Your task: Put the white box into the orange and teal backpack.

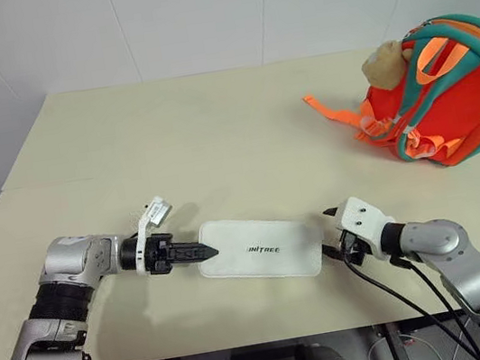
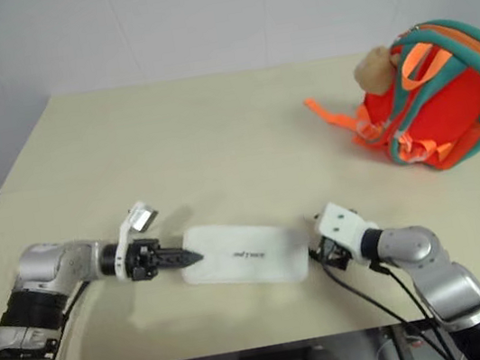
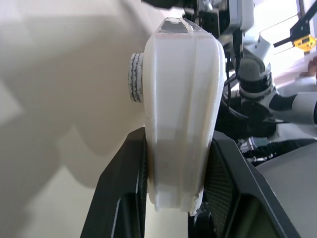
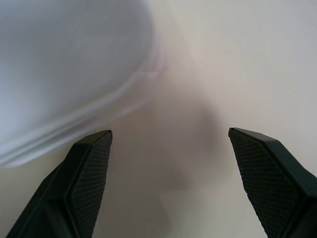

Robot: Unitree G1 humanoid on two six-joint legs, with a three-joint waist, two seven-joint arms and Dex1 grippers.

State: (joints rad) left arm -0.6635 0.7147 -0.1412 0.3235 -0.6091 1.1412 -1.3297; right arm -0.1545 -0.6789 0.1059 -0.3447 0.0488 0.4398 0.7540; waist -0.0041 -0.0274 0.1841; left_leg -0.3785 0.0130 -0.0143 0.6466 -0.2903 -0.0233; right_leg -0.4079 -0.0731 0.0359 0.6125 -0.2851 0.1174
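Note:
My right gripper will go to the orange and teal backpack next and close on the teal strap's lower part [image 1: 400,114], below the tan plush toy.
The white box [image 1: 260,248] is held up above the table, near the table's front edge, lettering up. My left gripper [image 1: 204,251] is shut on its left end; in the left wrist view the box [image 3: 181,109] sits clamped between the two black fingers [image 3: 121,188]. My right gripper [image 1: 328,234] stands open just off the box's right end, with nothing between its fingers; the right wrist view shows the box's rounded corner [image 4: 64,64] just beyond one fingertip. The orange and teal backpack [image 1: 447,101] stands at the table's far right, well away from both grippers.
A tan plush toy [image 1: 383,64] hangs on the backpack's left side, and an orange webbing strap [image 1: 331,109] trails from it onto the beige table [image 1: 169,136]. A white wall rises behind the table's far edge.

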